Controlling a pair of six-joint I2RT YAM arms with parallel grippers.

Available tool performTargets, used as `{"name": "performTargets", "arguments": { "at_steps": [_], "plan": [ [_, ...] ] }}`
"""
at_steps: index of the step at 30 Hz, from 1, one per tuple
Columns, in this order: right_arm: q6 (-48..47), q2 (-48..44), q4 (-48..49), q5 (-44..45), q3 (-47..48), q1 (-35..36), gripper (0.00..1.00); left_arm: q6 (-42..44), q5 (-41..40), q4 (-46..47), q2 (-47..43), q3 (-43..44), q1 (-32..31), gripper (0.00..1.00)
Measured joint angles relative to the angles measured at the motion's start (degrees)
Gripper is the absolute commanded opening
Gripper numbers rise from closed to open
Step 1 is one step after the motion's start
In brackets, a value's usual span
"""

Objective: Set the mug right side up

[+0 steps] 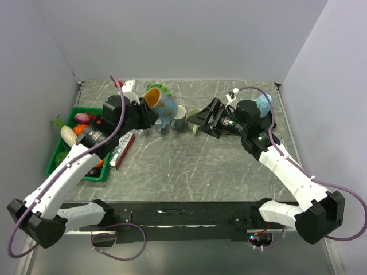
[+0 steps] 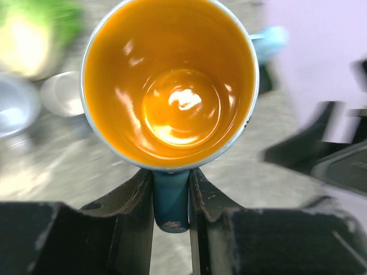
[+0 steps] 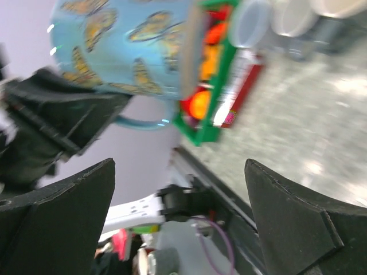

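Observation:
My left gripper has the blue mug to put down. I will set it on the table (image 1: 142, 139) beside the far end of the red-and-white packet.
A blue mug with orange butterflies and an orange inside (image 1: 160, 105) is held above the table by my left gripper (image 1: 147, 116), tilted with its mouth up and to the left. In the left wrist view I look straight into its orange inside (image 2: 172, 86), and my left gripper (image 2: 171, 197) is shut on its blue handle (image 2: 170, 200). My right gripper (image 1: 196, 121) is open and empty, just right of the mug. In the right wrist view the mug (image 3: 126, 46) shows at upper left, beyond my open right gripper (image 3: 178, 200).
A green tray (image 1: 55, 150) of vegetables lies at the left, with a red-and-white packet (image 1: 121, 150) beside it. Two pale cups (image 1: 179, 117) stand to the right of the mug. A light blue object (image 1: 264, 104) sits at the back right behind the right arm. Grey walls enclose the table.

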Motion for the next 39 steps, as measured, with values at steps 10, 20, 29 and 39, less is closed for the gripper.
{"name": "performTargets", "arguments": {
  "at_steps": [10, 20, 29, 39],
  "plan": [
    [-7.5, 0.0, -14.84, 8.59, 3.32, -2.78, 1.0, 2.89, -16.59, -6.21, -3.91, -13.92, 0.15, 0.01],
    [-8.72, 0.0, -19.41, 10.19, 3.48, -8.98, 1.0, 1.2, -22.01, -4.76, -2.03, -23.76, 0.15, 0.01],
    [-6.93, -0.17, -23.06, 11.65, 3.45, -16.83, 1.0, 1.18, -24.76, 3.52, 3.13, -28.83, 0.15, 0.01],
    [-6.4, -0.63, -23.19, 11.61, 3.37, -19.63, 1.0, 2.38, -26.27, 8.57, 5.11, -31.43, 0.07, 0.11]
  ]
}}
